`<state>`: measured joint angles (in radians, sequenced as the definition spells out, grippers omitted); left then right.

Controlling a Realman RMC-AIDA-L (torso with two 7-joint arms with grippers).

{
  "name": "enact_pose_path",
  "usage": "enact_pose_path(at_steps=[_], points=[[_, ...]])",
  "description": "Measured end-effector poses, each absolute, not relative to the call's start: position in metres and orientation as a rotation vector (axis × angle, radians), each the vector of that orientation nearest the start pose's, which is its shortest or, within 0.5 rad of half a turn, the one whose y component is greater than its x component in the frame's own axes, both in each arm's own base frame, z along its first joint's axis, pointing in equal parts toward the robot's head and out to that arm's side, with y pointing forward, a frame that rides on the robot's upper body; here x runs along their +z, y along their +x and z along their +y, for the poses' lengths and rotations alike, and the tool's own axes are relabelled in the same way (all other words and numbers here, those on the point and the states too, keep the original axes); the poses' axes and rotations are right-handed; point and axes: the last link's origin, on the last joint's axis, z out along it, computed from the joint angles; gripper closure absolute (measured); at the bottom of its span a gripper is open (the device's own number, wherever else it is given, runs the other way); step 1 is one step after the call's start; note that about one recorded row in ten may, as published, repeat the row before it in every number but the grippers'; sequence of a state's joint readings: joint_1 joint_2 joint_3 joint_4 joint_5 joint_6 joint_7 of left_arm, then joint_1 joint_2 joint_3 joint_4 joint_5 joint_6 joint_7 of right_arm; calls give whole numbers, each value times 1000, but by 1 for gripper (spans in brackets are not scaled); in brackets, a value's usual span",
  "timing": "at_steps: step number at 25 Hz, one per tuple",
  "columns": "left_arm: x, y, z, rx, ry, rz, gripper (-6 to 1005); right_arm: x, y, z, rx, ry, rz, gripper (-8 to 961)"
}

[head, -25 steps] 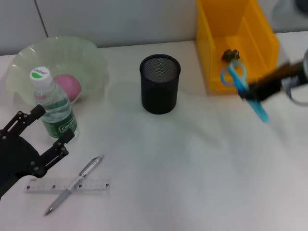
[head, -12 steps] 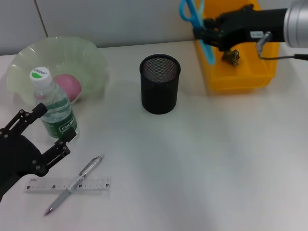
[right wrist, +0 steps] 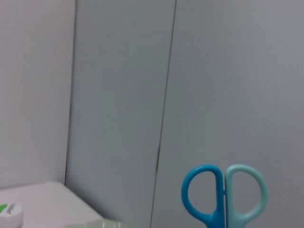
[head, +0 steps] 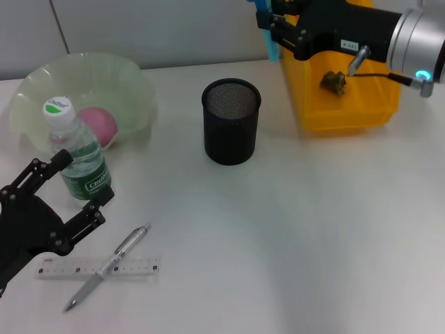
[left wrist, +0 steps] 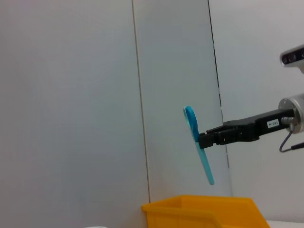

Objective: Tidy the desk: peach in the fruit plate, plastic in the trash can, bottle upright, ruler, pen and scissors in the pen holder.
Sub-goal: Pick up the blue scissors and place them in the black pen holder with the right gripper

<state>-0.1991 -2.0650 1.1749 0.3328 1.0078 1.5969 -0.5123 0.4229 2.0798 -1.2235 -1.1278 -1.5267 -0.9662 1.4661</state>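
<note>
Next, I release the blue scissors with my right gripper inside the black mesh pen holder, on the trash can side (head: 249, 101).
My right gripper (head: 278, 28) is high at the back, above the left corner of the yellow trash can (head: 311, 104), shut on the blue scissors (head: 268, 46). The left wrist view shows the scissors (left wrist: 199, 142) hanging blade down, and the right wrist view shows their handles (right wrist: 225, 197). The black mesh pen holder (head: 231, 122) stands mid-table. A pink peach (head: 99, 125) lies in the green fruit plate (head: 42, 80). The bottle (head: 78, 149) stands upright, with my open left gripper (head: 82, 179) just in front of it. The pen (head: 108, 268) lies across the ruler (head: 139, 267). Crumpled plastic (head: 334, 81) sits in the trash can.
A grey panelled wall (head: 174, 28) runs behind the white table (head: 292, 229). The trash can's rim (left wrist: 204, 209) shows in the left wrist view. The bottle's cap (right wrist: 9, 213) shows low in the right wrist view.
My right arm has carried the scissors from the table's right side up and left, past the trash can, to its back left corner. The left gripper has barely shifted.
</note>
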Motion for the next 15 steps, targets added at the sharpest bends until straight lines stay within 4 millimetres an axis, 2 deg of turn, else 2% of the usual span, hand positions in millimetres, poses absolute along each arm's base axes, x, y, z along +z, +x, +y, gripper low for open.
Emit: enact_pose_path(at_steps=[4, 5, 15], points=[[-13, -305, 242, -1004, -2158, -196, 213, 29, 178, 399, 757, -2305, 251, 730], [-13, -305, 242, -1005, -2159, -194, 213, 21, 181, 403, 780, -2299, 260, 730], [-14, -306, 241, -1002, -2162, -197, 212, -18, 192, 414, 763, -2342, 327, 723]])
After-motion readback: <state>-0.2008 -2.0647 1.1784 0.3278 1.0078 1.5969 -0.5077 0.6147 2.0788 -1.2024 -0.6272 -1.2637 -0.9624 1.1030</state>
